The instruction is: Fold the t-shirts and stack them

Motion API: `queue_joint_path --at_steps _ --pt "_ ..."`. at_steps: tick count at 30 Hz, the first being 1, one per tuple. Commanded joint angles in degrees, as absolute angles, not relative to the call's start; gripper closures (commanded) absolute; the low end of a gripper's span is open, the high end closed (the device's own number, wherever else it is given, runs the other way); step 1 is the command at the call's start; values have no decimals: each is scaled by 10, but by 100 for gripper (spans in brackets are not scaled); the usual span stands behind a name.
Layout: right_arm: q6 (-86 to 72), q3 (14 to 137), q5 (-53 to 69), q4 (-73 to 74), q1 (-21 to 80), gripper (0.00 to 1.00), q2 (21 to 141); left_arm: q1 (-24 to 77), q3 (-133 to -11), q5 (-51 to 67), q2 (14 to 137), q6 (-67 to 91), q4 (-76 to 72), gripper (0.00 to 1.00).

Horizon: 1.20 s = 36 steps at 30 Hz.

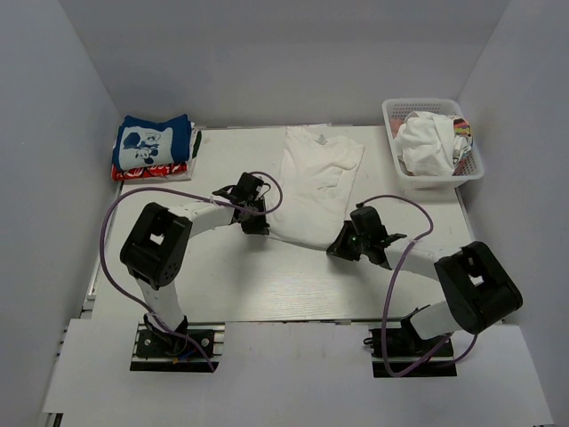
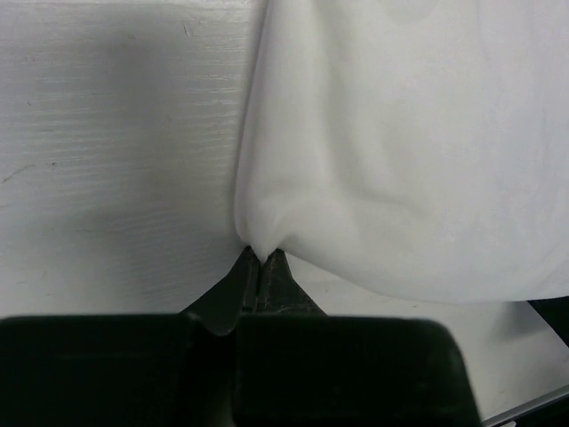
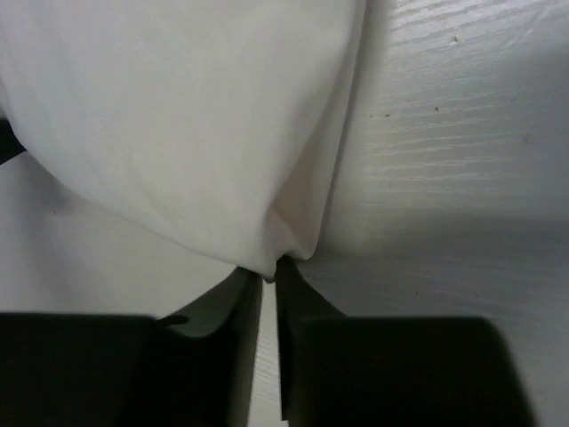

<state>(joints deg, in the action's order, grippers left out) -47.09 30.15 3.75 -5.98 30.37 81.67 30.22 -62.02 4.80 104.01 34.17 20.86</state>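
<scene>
The outer edge of the white t-shirt's near corner bulges outside my right gripper's fingertips. I will open and pinch the whole corner (image 3: 283,245) before folding.
A large plain white t-shirt (image 1: 313,182) lies lengthwise on the table's middle, folded narrow. My left gripper (image 1: 255,222) is shut on its near left corner; in the left wrist view the cloth (image 2: 391,151) bunches into the closed fingertips (image 2: 260,255). My right gripper (image 1: 341,245) is shut on its near right corner, the cloth (image 3: 178,124) pinched at the tips (image 3: 269,267). A folded blue t-shirt with white print (image 1: 153,142) tops a stack at the back left, over a red patterned one (image 1: 142,173). The pink shirt is not visible.
A white basket (image 1: 474,165) at the back right holds crumpled white cloth (image 1: 425,147) and a shirt with colourful print (image 1: 461,131). White walls enclose the table on three sides. The arms' purple cables loop over the table near both wrists.
</scene>
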Motion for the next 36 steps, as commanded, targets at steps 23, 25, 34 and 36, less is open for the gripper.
queue_joint_path --at_steps 23,25,34,36 --pt "-409 306 -19 -6 309 25 729 314 -538 54 937 357 220 100" --pt "-414 305 -8 -16 309 31 745 314 -538 54 932 357 220 100" --pt "-436 293 39 -57 313 73 792 314 -533 54 932 362 220 100" --pt "-439 284 49 -56 313 100 774 314 -526 54 919 362 225 100"
